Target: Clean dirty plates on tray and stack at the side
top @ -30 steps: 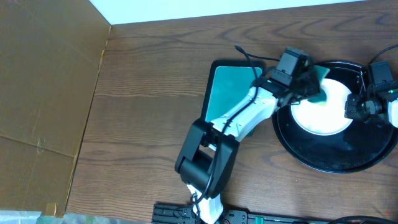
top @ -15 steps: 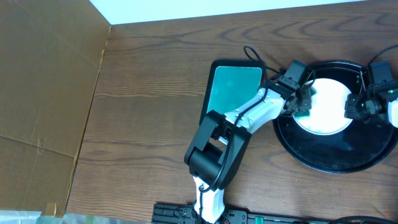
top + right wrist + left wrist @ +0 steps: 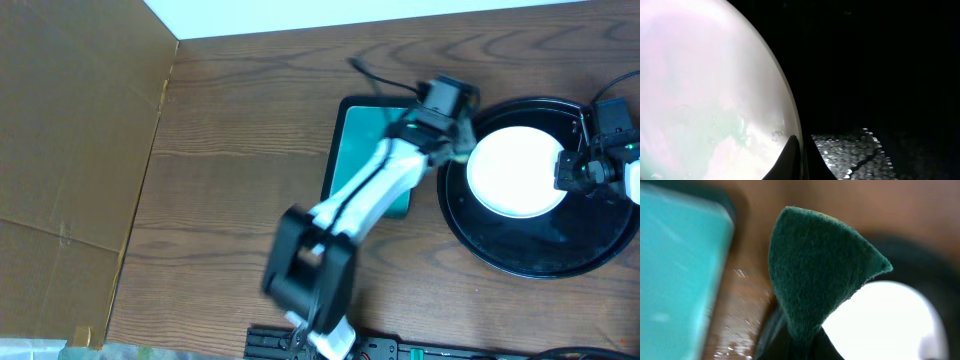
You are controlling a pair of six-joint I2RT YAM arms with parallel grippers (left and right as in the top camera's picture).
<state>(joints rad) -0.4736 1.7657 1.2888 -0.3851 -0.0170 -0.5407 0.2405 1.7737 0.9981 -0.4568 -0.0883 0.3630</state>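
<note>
The robot's left gripper should release the green scouring pad in the teal tray (image 3: 364, 160), toward the tray's rim that faces the cardboard wall.
A white plate (image 3: 513, 172) lies on the left part of the round black tray (image 3: 545, 250). My right gripper (image 3: 563, 172) is shut on the plate's right rim, and in the right wrist view its dark fingertips (image 3: 790, 159) pinch the edge of the plate (image 3: 705, 90), which shows faint teal smears and droplets. My left gripper (image 3: 459, 143) hovers at the tray's left rim, beside the plate. It is shut on a dark green scouring pad (image 3: 820, 275) that sticks up out of the jaws, with the plate (image 3: 890, 322) to its right.
A teal rectangular tray (image 3: 372, 150) with a black rim lies left of the black tray, partly under my blurred left arm (image 3: 350, 200). A cardboard wall (image 3: 70, 150) stands at the far left. Brown wooden table (image 3: 240, 150) lies between them.
My left gripper has swept the green pad off the plate, left and back to the tray's left rim, uncovering the whole plate. The right gripper has held still on the plate's rim.
</note>
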